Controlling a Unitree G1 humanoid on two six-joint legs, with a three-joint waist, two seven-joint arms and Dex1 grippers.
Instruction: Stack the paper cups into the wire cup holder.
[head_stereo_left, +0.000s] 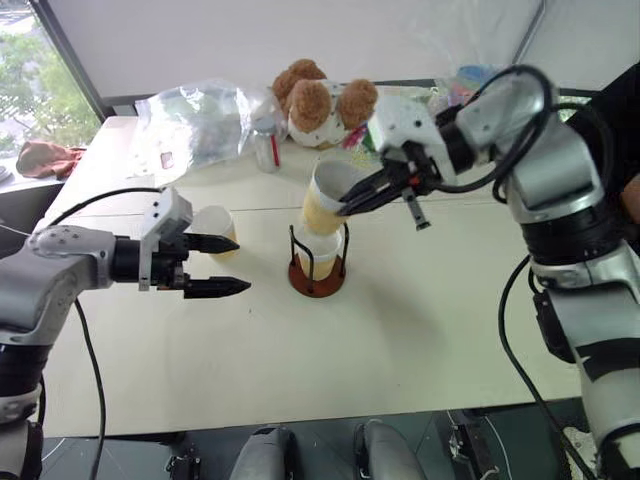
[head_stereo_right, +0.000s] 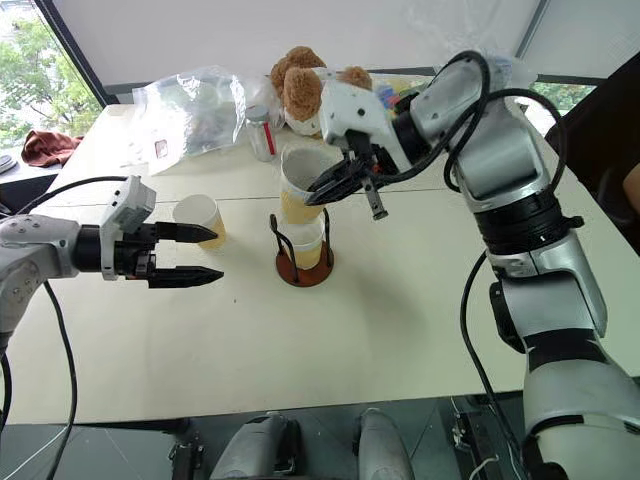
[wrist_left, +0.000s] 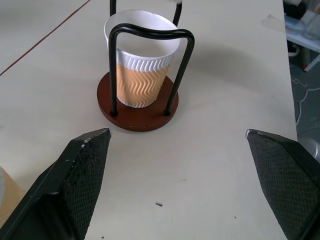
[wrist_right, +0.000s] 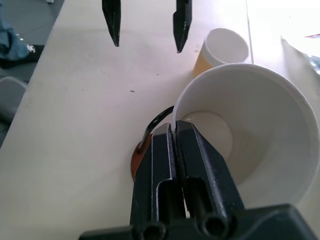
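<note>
The robot's left gripper needs to move to the paper cup that stands outside the wire cup holder and close on the near side of that cup's rim (head_stereo_left: 213, 232).
The wire cup holder (head_stereo_left: 317, 276) stands mid-table on its reddish-brown disc, with one paper cup (wrist_left: 142, 65) seated upright inside the black loops. My right gripper (head_stereo_left: 346, 208) is shut on the rim of a second paper cup (head_stereo_left: 330, 196), one finger inside and one outside. That cup hangs tilted just above the holder. The third paper cup (head_stereo_right: 199, 218) stands upright on the table to the holder's left, just behind my left gripper (head_stereo_left: 228, 264). The left gripper is open and empty, level, with its fingers aimed at the holder from the left.
A brown teddy bear (head_stereo_left: 318, 100), a crumpled clear plastic bag (head_stereo_left: 195, 122) and a small jar (head_stereo_right: 262, 133) lie along the table's back edge. A person in dark clothing (head_stereo_right: 600, 130) is at the far right. The table's front edge (head_stereo_left: 300, 425) runs close to me.
</note>
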